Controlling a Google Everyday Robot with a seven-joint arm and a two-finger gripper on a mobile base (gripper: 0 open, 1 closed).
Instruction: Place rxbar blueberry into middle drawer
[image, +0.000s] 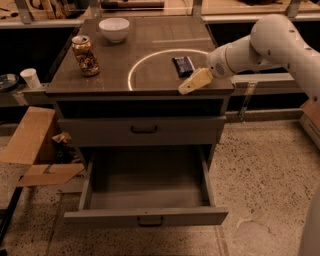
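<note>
Next, my gripper goes to the rxbar blueberry's middle (183, 66) and closes there, so the bar can be lifted off the cabinet top.
The rxbar blueberry (183, 66), a small dark flat bar, lies on the cabinet top inside a pale ring at the right. My gripper (192, 83) hangs over the cabinet top's front right part, just in front of and slightly right of the bar, apart from it. The white arm comes in from the upper right. The middle drawer (147, 216) is the lowest one and stands pulled out, with nothing inside. The handled drawer (144, 130) above it is shut.
A patterned brown-gold can (85, 55) stands on the cabinet top at the left, a white bowl (114, 29) behind it. An open cardboard (31, 145) box lies on the floor to the left. A small white cup (32, 78) sits on a ledge at far left.
</note>
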